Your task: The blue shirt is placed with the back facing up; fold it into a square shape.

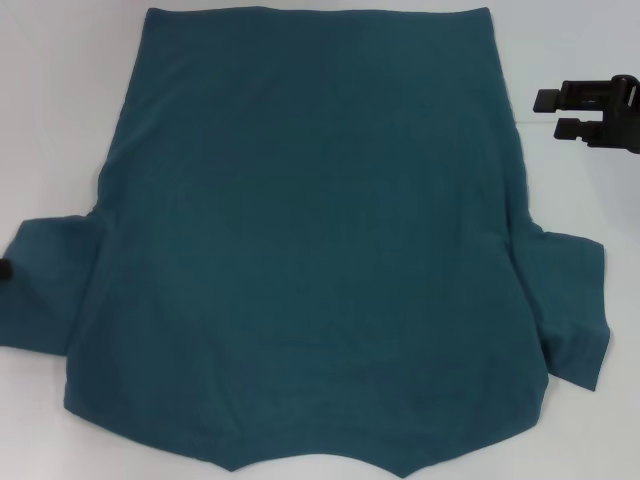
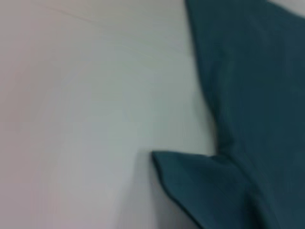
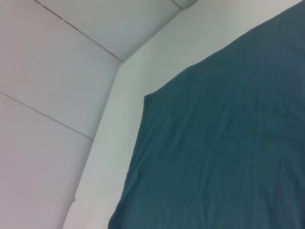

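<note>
My left gripper is to let go of its sleeve cuff on the back of the blue shirt [image 1: 192, 250], just inward from that sleeve's armpit.
The blue shirt [image 1: 310, 240] lies spread flat on the white table [image 1: 50, 100], hem at the far side, collar end at the near edge, and a short sleeve out to each side. My right gripper [image 1: 546, 113] hovers open beside the shirt's far right edge, clear of the fabric. Only a small black tip of my left gripper [image 1: 4, 269] shows at the frame's left edge, by the left sleeve [image 1: 50, 290]. In the left wrist view, the shirt [image 2: 248, 95] shows its side edge and a sleeve [image 2: 200, 186]. A hem corner of the shirt [image 3: 224, 143] fills the right wrist view.
Bare white table [image 2: 86, 119] surrounds the shirt on the left and right. The right wrist view shows the table's edge [image 3: 128, 95] with grey floor tiles [image 3: 47, 71] beyond it. The right sleeve [image 1: 570, 300] is slightly rumpled.
</note>
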Motion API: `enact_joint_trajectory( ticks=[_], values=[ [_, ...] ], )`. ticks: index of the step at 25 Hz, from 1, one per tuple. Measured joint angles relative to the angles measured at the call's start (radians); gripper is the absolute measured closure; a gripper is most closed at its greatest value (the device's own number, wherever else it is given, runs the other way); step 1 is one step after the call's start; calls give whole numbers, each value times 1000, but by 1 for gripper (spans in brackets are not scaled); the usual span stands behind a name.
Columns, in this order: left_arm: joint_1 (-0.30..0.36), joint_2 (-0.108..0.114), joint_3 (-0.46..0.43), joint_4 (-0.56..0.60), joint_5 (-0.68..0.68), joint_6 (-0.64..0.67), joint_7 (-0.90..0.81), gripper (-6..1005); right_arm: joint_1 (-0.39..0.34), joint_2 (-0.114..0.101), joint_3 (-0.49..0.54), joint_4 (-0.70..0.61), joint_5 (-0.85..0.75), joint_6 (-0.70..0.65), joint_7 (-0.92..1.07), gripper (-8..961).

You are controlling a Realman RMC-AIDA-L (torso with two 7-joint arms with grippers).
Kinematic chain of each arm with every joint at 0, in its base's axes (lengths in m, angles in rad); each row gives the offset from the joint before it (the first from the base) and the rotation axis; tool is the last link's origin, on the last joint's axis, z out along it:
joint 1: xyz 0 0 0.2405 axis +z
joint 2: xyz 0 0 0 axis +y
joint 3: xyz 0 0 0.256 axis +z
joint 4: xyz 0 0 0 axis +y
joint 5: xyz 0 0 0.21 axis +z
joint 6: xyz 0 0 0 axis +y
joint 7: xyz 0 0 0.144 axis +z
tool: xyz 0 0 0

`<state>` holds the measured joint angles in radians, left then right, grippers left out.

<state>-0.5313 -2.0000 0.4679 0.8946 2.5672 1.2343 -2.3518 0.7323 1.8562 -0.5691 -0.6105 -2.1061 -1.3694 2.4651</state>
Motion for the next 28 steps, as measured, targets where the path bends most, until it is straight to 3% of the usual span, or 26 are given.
enact_joint_trajectory(
  ticks=[5,17,23,28],
  values=[
    [-35,14,4,4,94,-54,-25,996,0,-1,0,-2,0,1,0,335],
    [-72,20,58,53,180,-68,-13,993,-1,-3,-7,-8,-3,5,-5,341],
    [-73,20,60,94,186,-47,-26,991,-1,-3,-6,-7,-3,4,-8,345],
    [-97,12,74,137,186,64,-75,990,-1,-3,-8,-5,-3,4,-8,348]
  ],
)
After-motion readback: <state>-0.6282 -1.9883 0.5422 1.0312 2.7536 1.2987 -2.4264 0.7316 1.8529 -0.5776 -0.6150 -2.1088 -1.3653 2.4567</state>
